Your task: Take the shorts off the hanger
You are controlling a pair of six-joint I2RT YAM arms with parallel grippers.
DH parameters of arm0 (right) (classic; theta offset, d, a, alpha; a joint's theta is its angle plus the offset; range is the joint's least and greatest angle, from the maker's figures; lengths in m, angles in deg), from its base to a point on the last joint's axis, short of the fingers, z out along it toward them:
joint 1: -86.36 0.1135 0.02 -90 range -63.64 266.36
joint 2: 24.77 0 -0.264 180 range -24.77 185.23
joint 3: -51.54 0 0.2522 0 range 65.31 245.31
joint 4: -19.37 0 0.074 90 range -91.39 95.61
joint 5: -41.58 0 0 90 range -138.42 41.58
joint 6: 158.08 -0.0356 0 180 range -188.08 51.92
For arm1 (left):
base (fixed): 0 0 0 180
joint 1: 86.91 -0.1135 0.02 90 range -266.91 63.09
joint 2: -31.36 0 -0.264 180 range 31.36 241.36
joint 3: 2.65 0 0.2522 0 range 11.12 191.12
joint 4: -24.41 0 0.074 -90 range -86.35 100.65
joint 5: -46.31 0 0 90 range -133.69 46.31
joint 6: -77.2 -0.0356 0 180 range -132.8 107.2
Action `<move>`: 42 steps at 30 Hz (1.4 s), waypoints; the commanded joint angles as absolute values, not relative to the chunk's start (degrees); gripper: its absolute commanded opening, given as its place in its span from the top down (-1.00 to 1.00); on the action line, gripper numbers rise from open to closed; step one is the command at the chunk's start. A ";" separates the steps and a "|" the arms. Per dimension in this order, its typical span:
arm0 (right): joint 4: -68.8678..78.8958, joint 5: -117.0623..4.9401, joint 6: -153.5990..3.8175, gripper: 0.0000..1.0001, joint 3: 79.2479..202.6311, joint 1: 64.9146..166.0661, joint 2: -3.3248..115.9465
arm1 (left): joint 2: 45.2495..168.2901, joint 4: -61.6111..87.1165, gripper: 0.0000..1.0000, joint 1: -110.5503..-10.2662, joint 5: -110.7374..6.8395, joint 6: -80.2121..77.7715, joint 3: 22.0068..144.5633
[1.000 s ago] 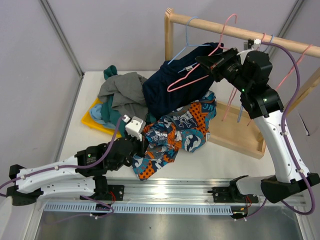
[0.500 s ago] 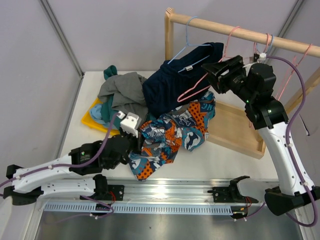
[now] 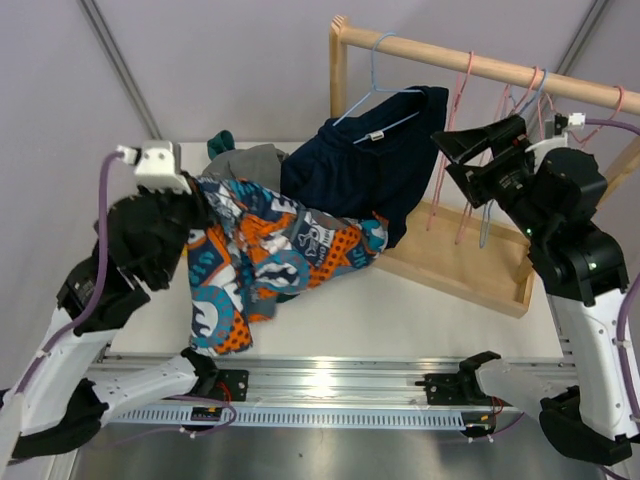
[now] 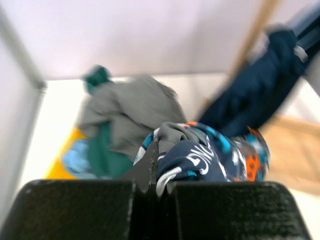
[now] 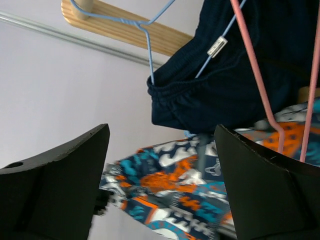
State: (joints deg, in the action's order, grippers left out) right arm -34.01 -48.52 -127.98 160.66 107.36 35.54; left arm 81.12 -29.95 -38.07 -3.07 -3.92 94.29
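Next, I close my right gripper on the sloping arm [image 3: 352, 108] [image 5: 149, 55] of the navy shorts' blue hanger, the arm that is farther from the pink hangers.
The patterned orange, blue and white shorts [image 3: 270, 250] hang stretched in the air. My left gripper [image 3: 197, 203] is raised at the left and shut on their waistband [image 4: 210, 155], jaws pressed together on the cloth and its white cord [image 4: 159, 167]. Navy shorts [image 3: 365, 165] still hang on a blue hanger [image 3: 375, 85] from the wooden rail [image 3: 480, 68]. My right gripper [image 3: 447, 155] is open beside them with nothing between its fingers [image 5: 161, 129]. Its view shows the navy shorts [image 5: 240, 85], the blue hanger [image 5: 150, 50] and a pink hanger [image 5: 255, 65].
Grey shorts [image 4: 130, 107], teal shorts [image 4: 102, 150] and a light blue piece [image 4: 75, 157] lie piled on a yellow sheet [image 4: 70, 140] at the table's back left. Empty pink and blue hangers [image 3: 470, 150] dangle from the rail above the rack's wooden base [image 3: 470, 270].
My left arm lifted the patterned shorts up and left off the table. My right gripper opened, let go of the pink hanger and drew back to the right; that hanger now hangs from the rail.
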 commanded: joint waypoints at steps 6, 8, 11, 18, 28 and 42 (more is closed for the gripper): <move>-44.39 -37.26 -117.48 -0.85 164.63 107.98 30.26 | 94.63 -32.58 1.00 -67.98 -21.26 -10.70 115.83; -44.84 -36.21 -116.33 -0.85 164.19 107.98 28.59 | 97.88 -34.25 1.00 -74.23 -23.45 -9.12 119.90; -44.84 -35.85 -115.28 -0.85 162.26 107.81 26.57 | 104.74 -37.07 1.00 -80.11 -24.17 -4.99 130.54; -44.32 -37.43 -113.96 -0.85 158.12 107.90 24.89 | 120.66 -36.48 1.00 -83.92 -23.64 -3.39 155.17; -41.85 -37.96 -112.99 -0.83 153.28 107.90 22.52 | 136.29 -27.15 1.00 -82.88 -33.74 0.03 156.67; -27.62 -51.22 -109.47 -0.78 153.46 107.81 21.63 | 149.32 -24.94 0.22 -76.89 -28.92 -2.17 142.43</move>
State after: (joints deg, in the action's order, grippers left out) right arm -35.60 -44.93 -111.91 151.48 107.68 20.31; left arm 152.79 -26.10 -76.19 -29.36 -5.01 144.32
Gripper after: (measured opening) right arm 0.892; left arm 0.135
